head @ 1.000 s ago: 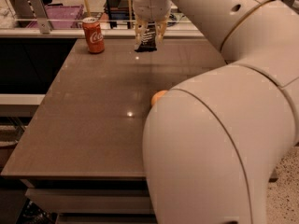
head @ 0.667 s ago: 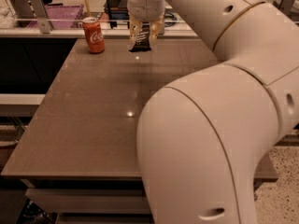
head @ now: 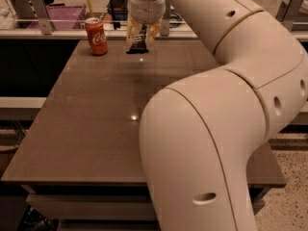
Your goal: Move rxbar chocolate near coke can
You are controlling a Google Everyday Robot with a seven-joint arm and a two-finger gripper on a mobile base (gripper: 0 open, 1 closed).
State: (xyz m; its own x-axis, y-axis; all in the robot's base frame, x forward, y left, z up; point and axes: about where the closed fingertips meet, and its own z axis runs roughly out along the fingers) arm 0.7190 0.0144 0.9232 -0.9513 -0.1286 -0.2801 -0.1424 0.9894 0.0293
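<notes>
My gripper is going to the brown table with the rxbar chocolate. It will let go of it on the brown table (head: 132, 57) beside the coke can, near the table's far edge.
The coke can (head: 96, 36), red-orange with white script and a silver top, stands upright at the far left of the brown table (head: 96, 119). My gripper (head: 139, 38) hangs over the table's far edge, a short way right of the can. It is shut on the rxbar chocolate (head: 138, 43), a small black bar held upright between the fingers, its lower end close to the tabletop. The bar and the can are apart.
My large white arm (head: 216, 129) fills the right half of the view and hides the table's right side. Behind the table runs a counter ledge (head: 57, 32) with a purple bin (head: 57, 16) and upright posts.
My gripper has moved left toward the can with the bar in it. My arm has swung further across the view and now hides the orange fruit seen earlier.
</notes>
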